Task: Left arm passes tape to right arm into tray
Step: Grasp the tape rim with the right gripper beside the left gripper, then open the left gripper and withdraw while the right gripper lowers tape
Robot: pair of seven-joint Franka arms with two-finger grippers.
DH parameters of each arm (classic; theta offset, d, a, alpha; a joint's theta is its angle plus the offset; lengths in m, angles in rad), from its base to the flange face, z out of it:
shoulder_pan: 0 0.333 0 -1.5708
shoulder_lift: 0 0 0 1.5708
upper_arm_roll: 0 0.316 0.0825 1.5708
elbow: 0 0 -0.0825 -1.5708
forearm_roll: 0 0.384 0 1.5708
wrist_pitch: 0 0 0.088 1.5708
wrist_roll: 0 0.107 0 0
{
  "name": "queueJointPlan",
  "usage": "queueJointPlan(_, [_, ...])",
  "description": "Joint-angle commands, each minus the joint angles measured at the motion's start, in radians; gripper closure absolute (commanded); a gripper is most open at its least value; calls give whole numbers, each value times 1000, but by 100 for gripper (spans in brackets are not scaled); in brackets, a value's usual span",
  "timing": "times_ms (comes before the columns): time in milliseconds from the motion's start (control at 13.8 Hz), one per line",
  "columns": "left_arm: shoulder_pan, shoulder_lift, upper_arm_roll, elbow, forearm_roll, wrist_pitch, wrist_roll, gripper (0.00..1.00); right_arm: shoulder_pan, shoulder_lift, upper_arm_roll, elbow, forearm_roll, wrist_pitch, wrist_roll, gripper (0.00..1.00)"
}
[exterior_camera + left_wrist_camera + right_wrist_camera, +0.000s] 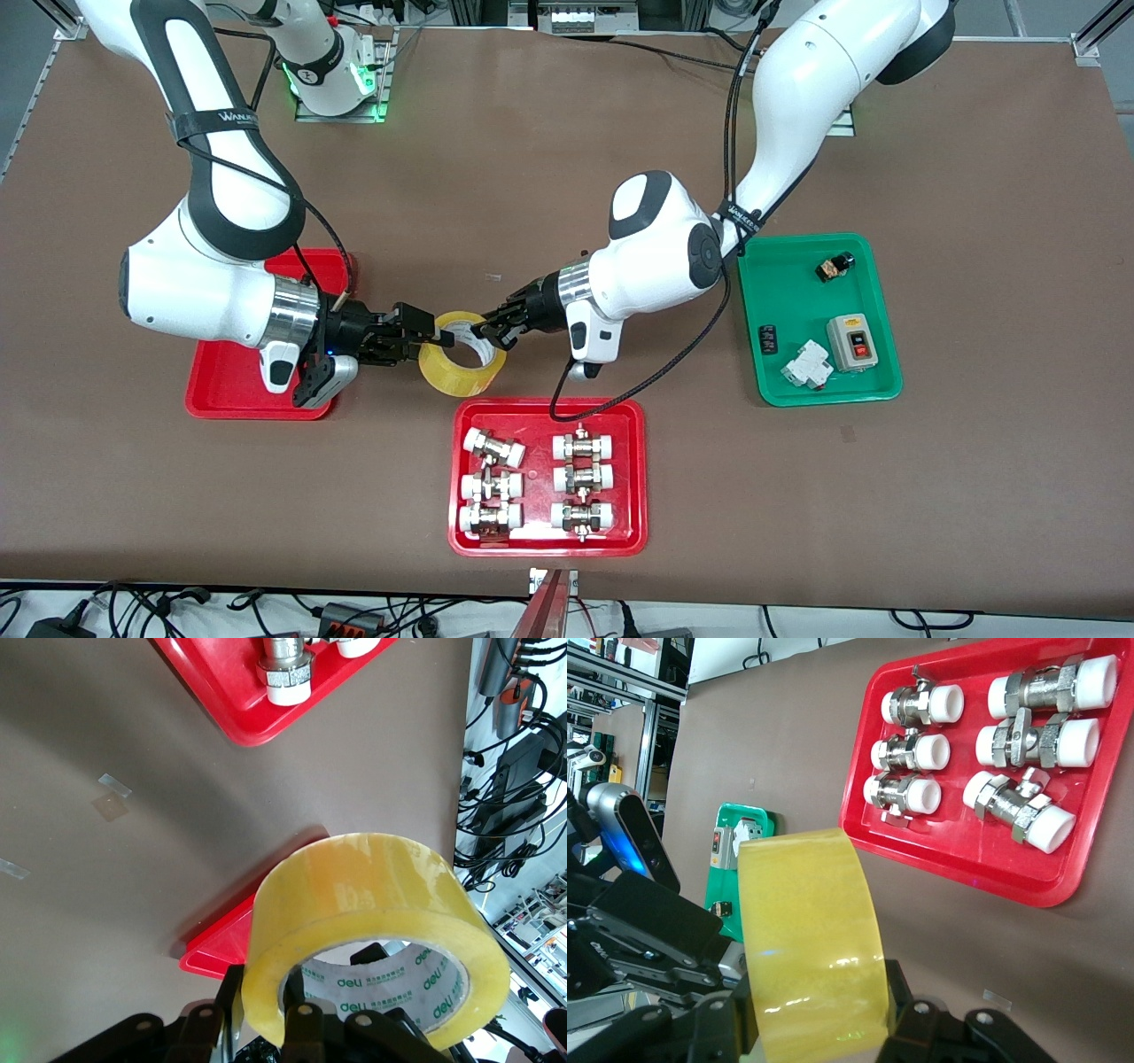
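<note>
My right gripper is going to let go of the yellow tape near the middle of the plain red tray (255, 352) under the right arm.
The yellow tape (447, 372) hangs in the air over bare table, between the plain red tray (230, 394) and the fittings tray. My left gripper (485, 330) is shut on its wall, one finger inside the white core and one outside, as the left wrist view (266, 1010) shows on the tape (372, 877). My right gripper (430, 332) is shut on the opposite part of the roll, its fingers against the roll's two flat sides in the right wrist view (815, 1010), with the tape (806, 921) between them. The plain red tray lies under my right arm, partly hidden; three corners (217, 948) show.
A red tray of white-and-metal fittings (633, 478) lies nearer the front camera than the tape and also shows in the right wrist view (957, 877). A green tray (877, 385) with switches and small parts lies toward the left arm's end.
</note>
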Motion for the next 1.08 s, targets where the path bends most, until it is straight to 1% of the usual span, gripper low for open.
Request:
queueJointPlan(0, [0,-6,5,26,44,0,19,0,4,7,1,22,18,4,1,100])
queueJointPlan(145, [32,-38,6,15,85,-15,19,0,5,6,1,24,18,4,2,100])
queueJointPlan(217, [66,-80,5,-16,101,-52,18,0,5,6,1,24,18,4,2,100])
queueJointPlan(289, [107,-133,6,-46,101,-127,18,0,4,6,0,24,17,4,2,100])
queueJointPlan(361, [156,-184,8,-69,101,-231,19,0,2,4,0,22,13,2,-1,100])
queueJointPlan(506, [276,-242,5,-64,116,-433,19,0,-19,1,-11,15,1,-12,6,100])
queueJointPlan(651, [389,-284,5,-56,125,-619,21,0,-103,13,-17,-1,0,-88,4,100])
queueJointPlan(723, [431,-301,6,-56,136,-690,36,0,-151,21,-17,-14,-9,-132,2,100])
queueJointPlan(795, [457,-324,-1,-56,200,-747,79,0,-191,32,-17,-25,-52,-168,1,100])
queueJointPlan(940, [479,-368,-3,-51,353,-866,208,0,-257,50,-17,-30,-167,-251,-4,100])
queueJointPlan(1012, [486,-387,3,-50,424,-938,286,0,-292,64,-17,-31,-190,-283,-8,100])
